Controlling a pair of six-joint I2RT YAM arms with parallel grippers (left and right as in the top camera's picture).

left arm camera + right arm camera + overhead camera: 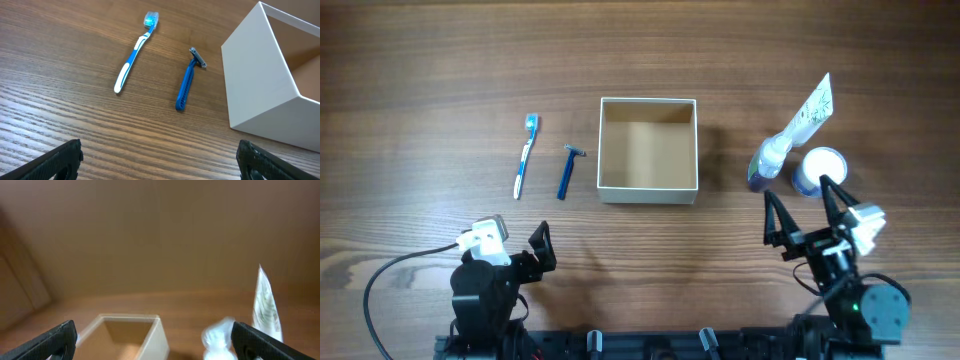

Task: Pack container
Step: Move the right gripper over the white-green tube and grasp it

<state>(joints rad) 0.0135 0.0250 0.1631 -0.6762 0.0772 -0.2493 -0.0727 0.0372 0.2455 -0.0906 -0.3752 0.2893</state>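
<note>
The white tube's wide end [822,96] [264,289] points away from the purple bottle. My right gripper will go above it next and close empty, without grasping the tube.
The container [648,189] is a square white-walled box with a tan inside, standing empty at the table's middle; it also shows in the left wrist view [260,85] and the right wrist view [157,335]. A blue toothbrush [524,157] [134,52] and a blue razor [566,171] [187,82] lie left of it. A white tube [812,106] [265,305], a purple bottle with a white cap [767,163] [218,339] and a small white-lidded jar [819,168] lie right of it. My left gripper [542,248] [160,162] is open and empty near the front edge. My right gripper [805,205] [155,340] is open and empty just in front of the bottle and jar.
A black cable [395,270] loops from the left arm at the front left. The wooden table [420,90] runs around all the items.
</note>
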